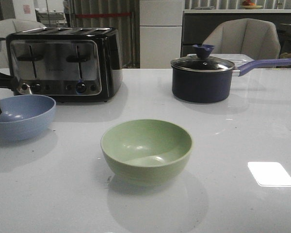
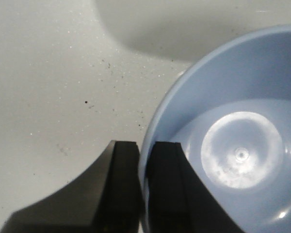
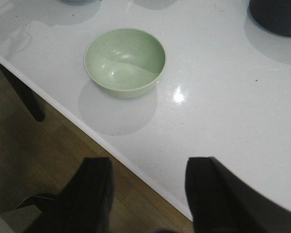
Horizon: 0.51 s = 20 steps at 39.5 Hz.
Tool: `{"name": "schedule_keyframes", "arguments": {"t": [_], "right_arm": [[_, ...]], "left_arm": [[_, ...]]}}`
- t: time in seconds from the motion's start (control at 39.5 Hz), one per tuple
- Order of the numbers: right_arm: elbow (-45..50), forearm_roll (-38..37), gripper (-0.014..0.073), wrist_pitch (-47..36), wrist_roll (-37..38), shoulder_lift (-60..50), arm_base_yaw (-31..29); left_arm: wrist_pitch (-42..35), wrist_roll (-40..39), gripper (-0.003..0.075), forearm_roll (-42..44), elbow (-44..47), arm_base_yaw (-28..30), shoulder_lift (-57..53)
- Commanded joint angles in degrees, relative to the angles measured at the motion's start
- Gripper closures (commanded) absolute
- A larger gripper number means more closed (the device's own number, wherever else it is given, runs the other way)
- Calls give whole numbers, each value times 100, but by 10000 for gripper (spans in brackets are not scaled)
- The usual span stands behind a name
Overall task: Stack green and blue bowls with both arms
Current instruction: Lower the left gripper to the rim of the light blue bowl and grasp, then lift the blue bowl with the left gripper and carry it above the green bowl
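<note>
Next, I need to carry the blue bowl with my left gripper to the empty green bowl (image 1: 145, 132) near the table's edge, before releasing it inside.
The blue bowl (image 1: 20, 115) sits at the left of the white table, in front of the toaster. My left gripper (image 2: 144, 162) is shut on its rim, one finger inside the blue bowl (image 2: 233, 145) and one outside; the arm shows dark at the far left of the front view. The green bowl (image 1: 146, 149) stands upright and empty in the middle of the table, nearer the front. It also shows in the right wrist view (image 3: 124, 60). My right gripper (image 3: 148, 182) is open and empty, high over the table's front edge, well apart from the green bowl.
A black and chrome toaster (image 1: 63, 63) stands at the back left. A dark navy saucepan (image 1: 202, 77) with a glass lid and long handle stands at the back right. The table edge (image 3: 111, 150) and wooden floor show below my right gripper.
</note>
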Motion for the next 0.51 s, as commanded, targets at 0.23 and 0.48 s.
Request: {"name": "schedule_keyframes", "arguments": {"t": [0.23,0.48], "right_arm": [[-149,40,147,-376,-6,16,-16],[-149,40,147,-376,-6,16,-16]], "left_arm": [[793,183,622,-181,-602,-33,-682],[937,477,622,-417,-601,-665,-1551]]}}
